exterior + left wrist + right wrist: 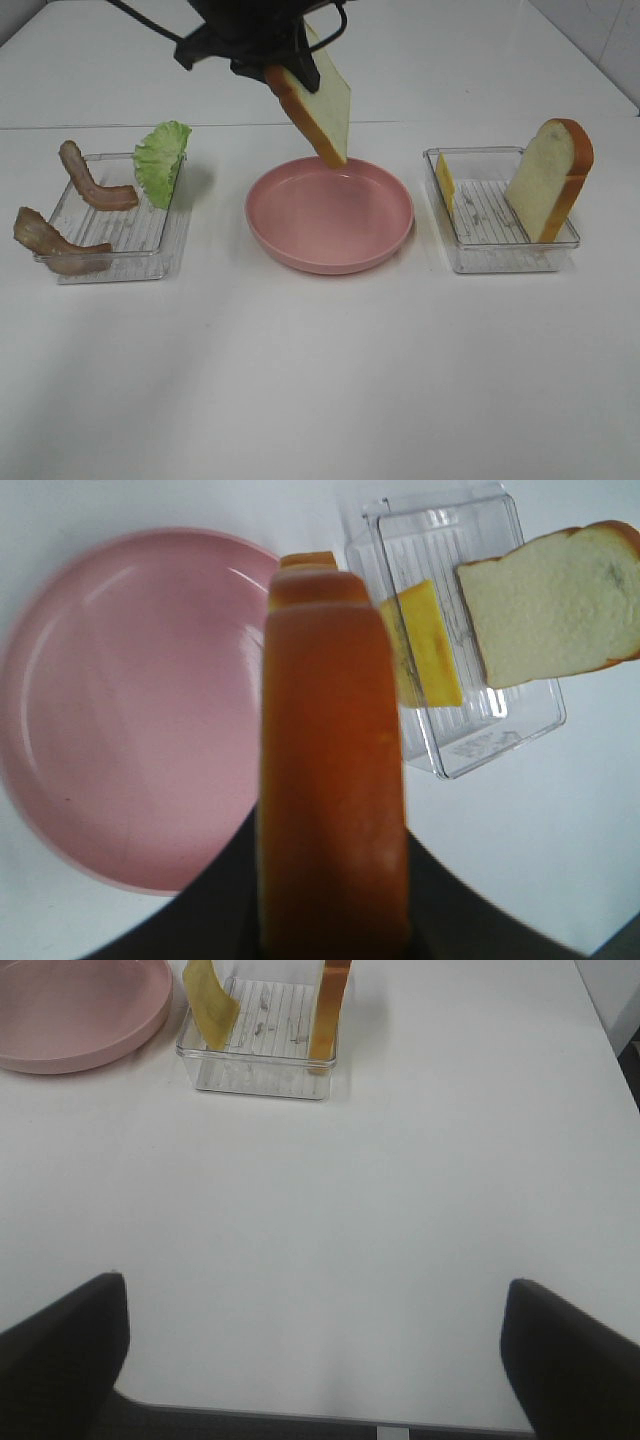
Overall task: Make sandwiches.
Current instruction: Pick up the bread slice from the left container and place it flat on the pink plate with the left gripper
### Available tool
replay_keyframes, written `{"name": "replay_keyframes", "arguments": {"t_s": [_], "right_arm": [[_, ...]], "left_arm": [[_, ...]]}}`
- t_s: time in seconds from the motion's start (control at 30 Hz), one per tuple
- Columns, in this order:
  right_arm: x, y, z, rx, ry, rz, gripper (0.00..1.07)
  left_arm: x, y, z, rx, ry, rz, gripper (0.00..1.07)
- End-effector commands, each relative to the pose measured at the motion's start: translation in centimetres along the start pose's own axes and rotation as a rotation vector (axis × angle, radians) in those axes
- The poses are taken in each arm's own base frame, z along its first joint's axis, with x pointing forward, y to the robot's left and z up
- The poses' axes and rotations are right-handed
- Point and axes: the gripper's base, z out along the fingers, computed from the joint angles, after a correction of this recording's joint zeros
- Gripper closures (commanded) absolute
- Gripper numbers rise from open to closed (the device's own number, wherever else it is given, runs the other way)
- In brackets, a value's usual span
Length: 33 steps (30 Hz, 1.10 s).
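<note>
The robot's left gripper should release the bread slice and leave it lying flat on the middle of the pink plate (325,211) (165,712).
My left gripper (278,68) is shut on a bread slice (318,105) with an orange-brown crust, holding it tilted in the air over the far rim of the pink plate (330,268). In the left wrist view the slice's crust (333,780) fills the middle, with the bare plate (120,710) to the left of it. A second bread slice (548,180) stands on edge in the right clear tray (500,258), beside a yellow cheese slice (444,182). Lettuce (162,160) and two bacon strips (92,180) (55,245) lean on the left tray (130,240). My right gripper (315,1350) is open, high above bare table.
The right wrist view shows the right tray (262,1065) with cheese (210,995) and the bread's crust (330,1010) ahead of the gripper, and the plate's edge (120,1045) beside it. White tabletop lies in front of the trays and plate.
</note>
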Motion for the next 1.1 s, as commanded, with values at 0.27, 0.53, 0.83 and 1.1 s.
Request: {"name": "replay_keyframes", "arguments": {"t_s": [0.27,0.53,0.83,1.1], "right_arm": [[0.3,0.0,-0.4,0.003,-0.039,0.002,0.09],[0.3,0.0,-0.4,0.003,-0.039,0.002,0.09],[0.3,0.0,-0.4,0.003,-0.039,0.002,0.09],[0.3,0.0,-0.4,0.003,-0.039,0.002,0.09]], "left_arm": [[1.0,2.1,7.1,0.091,0.103,-0.035,1.07],[1.6,3.8,10.6,0.089,0.113,-0.097,1.07],[1.7,4.9,12.4,0.076,0.096,-0.135,1.07],[1.6,5.4,12.6,0.027,0.07,-0.102,0.4]]}}
